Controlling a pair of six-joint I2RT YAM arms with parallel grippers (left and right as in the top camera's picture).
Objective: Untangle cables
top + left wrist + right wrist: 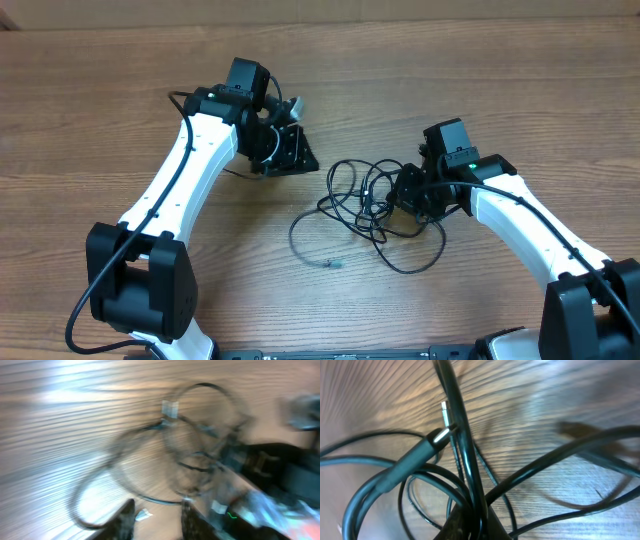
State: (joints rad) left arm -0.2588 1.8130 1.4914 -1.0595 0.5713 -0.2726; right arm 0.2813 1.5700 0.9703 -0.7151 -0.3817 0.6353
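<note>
The robot's right gripper pinches several black strands of cable in one heap, so it should hold them still while the left gripper takes the cable loops [372,194] close beside it.
The cables [365,205] lie as a loose tangle of thin black loops in the middle of the wooden table, with one small silver plug tip [333,264] at the near end. My right gripper [402,192] sits on the tangle's right side. In the right wrist view it [477,522] is shut on several black strands, and a sleeved plug [437,437] lies just beyond. My left gripper [292,152] stands off to the upper left, clear of the loops. In the blurred left wrist view its jaws [157,520] are apart with nothing between them, and the cables [195,455] lie ahead.
The wooden table [480,60] runs all round the tangle. Both white arms reach in from the near edge, the left arm [170,190] and the right arm [530,230]. A thick black wire runs along each arm.
</note>
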